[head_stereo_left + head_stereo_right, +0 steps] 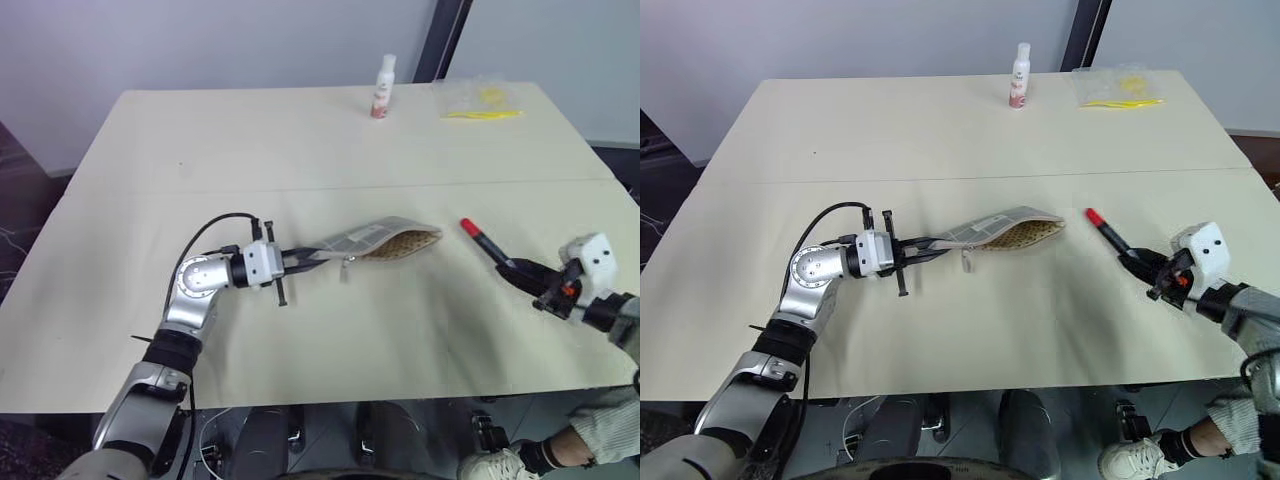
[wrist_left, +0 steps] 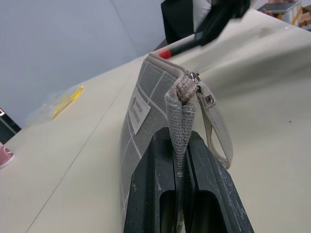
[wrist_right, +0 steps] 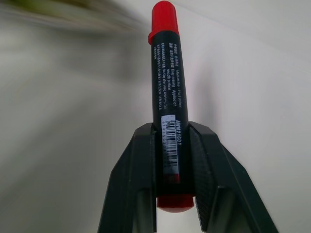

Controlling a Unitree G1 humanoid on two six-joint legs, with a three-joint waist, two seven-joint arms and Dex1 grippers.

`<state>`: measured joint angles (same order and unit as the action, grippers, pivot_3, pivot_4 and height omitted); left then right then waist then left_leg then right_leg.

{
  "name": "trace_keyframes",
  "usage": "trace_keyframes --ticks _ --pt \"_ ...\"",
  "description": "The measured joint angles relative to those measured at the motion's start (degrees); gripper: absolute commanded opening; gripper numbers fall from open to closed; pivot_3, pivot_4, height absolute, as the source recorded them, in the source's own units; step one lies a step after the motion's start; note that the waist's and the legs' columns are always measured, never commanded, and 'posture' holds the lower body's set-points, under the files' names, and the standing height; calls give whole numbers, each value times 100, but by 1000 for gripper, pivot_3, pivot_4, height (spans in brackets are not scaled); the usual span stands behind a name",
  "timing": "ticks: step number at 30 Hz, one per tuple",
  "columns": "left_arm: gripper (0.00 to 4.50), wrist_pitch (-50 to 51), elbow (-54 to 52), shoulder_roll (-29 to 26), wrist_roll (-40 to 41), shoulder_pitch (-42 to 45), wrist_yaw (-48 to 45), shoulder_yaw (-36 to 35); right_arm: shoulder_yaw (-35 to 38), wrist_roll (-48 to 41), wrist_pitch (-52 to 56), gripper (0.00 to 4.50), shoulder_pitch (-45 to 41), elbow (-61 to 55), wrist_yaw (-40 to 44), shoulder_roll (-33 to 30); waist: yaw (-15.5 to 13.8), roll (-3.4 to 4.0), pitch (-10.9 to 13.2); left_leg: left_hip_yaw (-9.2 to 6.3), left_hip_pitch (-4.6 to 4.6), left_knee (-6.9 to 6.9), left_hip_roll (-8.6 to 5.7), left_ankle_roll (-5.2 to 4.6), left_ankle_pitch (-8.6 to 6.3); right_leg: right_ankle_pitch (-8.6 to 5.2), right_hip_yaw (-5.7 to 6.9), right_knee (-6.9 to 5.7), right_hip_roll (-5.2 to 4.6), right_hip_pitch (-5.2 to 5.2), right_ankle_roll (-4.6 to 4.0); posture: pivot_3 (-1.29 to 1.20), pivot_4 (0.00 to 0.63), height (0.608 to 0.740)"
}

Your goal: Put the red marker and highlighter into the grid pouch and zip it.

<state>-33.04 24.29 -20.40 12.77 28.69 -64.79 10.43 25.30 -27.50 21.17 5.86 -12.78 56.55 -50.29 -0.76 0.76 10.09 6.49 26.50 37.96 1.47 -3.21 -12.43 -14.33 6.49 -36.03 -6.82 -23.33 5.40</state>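
Observation:
Next, my right gripper releases the red marker on the tan dotted lining (image 1: pixel 389 249) just inside the opening of the grid pouch.
The grid pouch (image 1: pixel 375 240) hangs lifted just above the middle of the table, its open mouth with tan dotted lining facing right. My left gripper (image 1: pixel 310 257) is shut on the pouch's left end; in the left wrist view the fabric edge (image 2: pixel 181 111) is pinched between the black fingers (image 2: pixel 146 194), beside the zipper pull. To the right, my right gripper (image 1: pixel 522 271) is shut on the black barrel of the red marker (image 1: pixel 485 243), whose red cap (image 3: pixel 164 17) points toward the pouch mouth, a short gap away. The highlighter is hidden.
A small white spray bottle (image 1: pixel 383 88) stands at the back of the cream table (image 1: pixel 300 150). A clear plastic bag (image 1: pixel 480 100) with yellow contents lies at the back right. A person's shoe (image 1: pixel 500 465) shows below the table's front edge.

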Motion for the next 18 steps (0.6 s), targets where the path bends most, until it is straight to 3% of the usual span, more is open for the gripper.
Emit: trace_keyframes --ticks 7,18 --pt "0 -7 2 55 -4 14 -84 17 -687 639 -449 410 13 -474 161 -231 -1 -4 0 -4 -2 3 -2 13 -7 -9 0 13 -10 -14 -18 0 150 740" --pt "0 85 -275 168 -107 114 -136 232 -2308 2337 -1836 410 -1534 54 101 -501 4 -1 3 0 -1 3 -2 6 -3 -7 1 11 -7 -15 -18 0 150 740"
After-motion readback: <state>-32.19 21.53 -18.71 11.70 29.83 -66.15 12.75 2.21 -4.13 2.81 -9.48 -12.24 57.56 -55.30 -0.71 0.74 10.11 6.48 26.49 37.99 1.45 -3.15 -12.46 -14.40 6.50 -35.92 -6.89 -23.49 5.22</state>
